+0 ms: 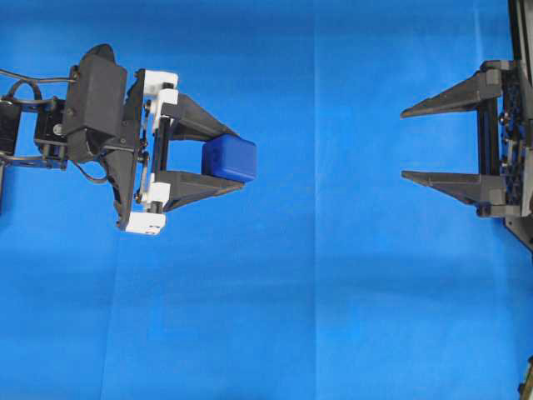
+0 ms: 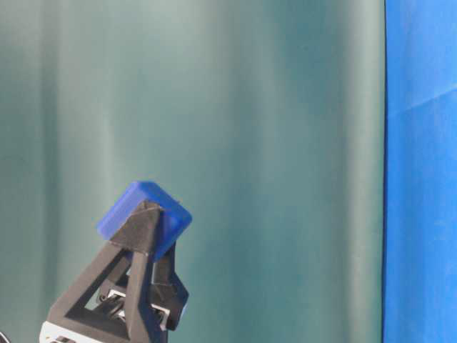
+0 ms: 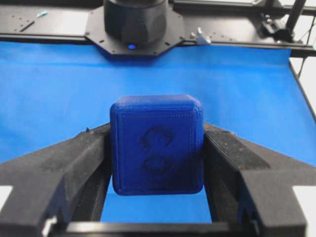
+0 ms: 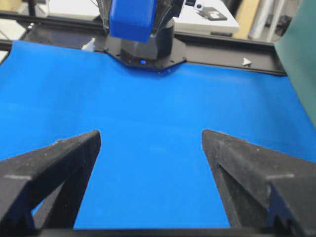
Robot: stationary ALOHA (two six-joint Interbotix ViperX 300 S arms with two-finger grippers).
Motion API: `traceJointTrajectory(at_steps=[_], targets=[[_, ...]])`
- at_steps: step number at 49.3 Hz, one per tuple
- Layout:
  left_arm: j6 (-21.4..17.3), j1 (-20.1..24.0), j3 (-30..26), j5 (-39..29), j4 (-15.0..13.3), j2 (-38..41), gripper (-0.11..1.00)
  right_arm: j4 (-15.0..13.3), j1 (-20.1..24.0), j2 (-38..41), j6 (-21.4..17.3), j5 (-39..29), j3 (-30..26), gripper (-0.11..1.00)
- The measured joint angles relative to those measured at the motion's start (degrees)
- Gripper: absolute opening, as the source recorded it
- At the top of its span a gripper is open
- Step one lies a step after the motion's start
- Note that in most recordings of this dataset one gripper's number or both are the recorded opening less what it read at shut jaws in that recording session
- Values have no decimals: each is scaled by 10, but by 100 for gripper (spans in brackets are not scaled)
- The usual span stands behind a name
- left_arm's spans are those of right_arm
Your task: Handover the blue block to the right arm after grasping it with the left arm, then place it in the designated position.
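Note:
Next, my right gripper needs to go to the blue block's loose end (image 1: pixel 247 160) (image 4: pixel 130 25), sticking out of my left gripper's fingers, and close there.
The blue block (image 1: pixel 230 158) is a small dark-blue cube, pinched between the two black fingers of my left gripper (image 1: pixel 237 158), which has white brackets and points right. The left wrist view shows the block (image 3: pixel 157 143) filling the gap between both fingers, raised above the cloth. At table level the block (image 2: pixel 143 209) sits at the fingertips, lifted high. My right gripper (image 1: pixel 403 143), all black, stands open at the right edge, pointing left toward the block with a wide stretch of cloth between them. Its wrist view shows empty fingers (image 4: pixel 74 153) and the block (image 4: pixel 131 19) far ahead.
Blue cloth (image 1: pixel 316 292) covers the table. A green curtain (image 2: pixel 250 143) hangs behind in the table-level view. Black arm bases (image 4: pixel 145 52) and frame rails stand at the cloth's far ends. No marked spot on the cloth can be made out.

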State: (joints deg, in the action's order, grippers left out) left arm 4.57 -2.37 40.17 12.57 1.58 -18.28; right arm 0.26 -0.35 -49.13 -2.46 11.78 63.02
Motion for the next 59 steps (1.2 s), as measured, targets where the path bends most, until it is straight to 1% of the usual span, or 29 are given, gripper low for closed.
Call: traceJointTrajectory(at_steps=[14,17,20,23,31,40,47,53,59], targets=[[0,1,2,0,0,0,46,-1,0,4,2,0,-4,97],[0,1,1,0,-1,0,46,-4,0,4,5,-1,-6,97],[0,0,1,0,-1,0,46,-12,1,4,9,-2,-10,96],[0,1,1,2,-1,0,46,-29,2,4,15,-2,-11,96],[0,1,1,0,-2,0,46,-96,9,4,49,-3,-12,95],[0,1,1,0,-2,0,46,-169,8,4,102,-4,-14,95],[0,0,1,0,-2,0,46,-228,9,5,161,-3,-17,95],[0,1,1,3,-2,-1,46,-263,9,5,211,-4,-18,95],[0,1,1,3,-3,-1,46,-288,9,6,264,-8,-18,95]])
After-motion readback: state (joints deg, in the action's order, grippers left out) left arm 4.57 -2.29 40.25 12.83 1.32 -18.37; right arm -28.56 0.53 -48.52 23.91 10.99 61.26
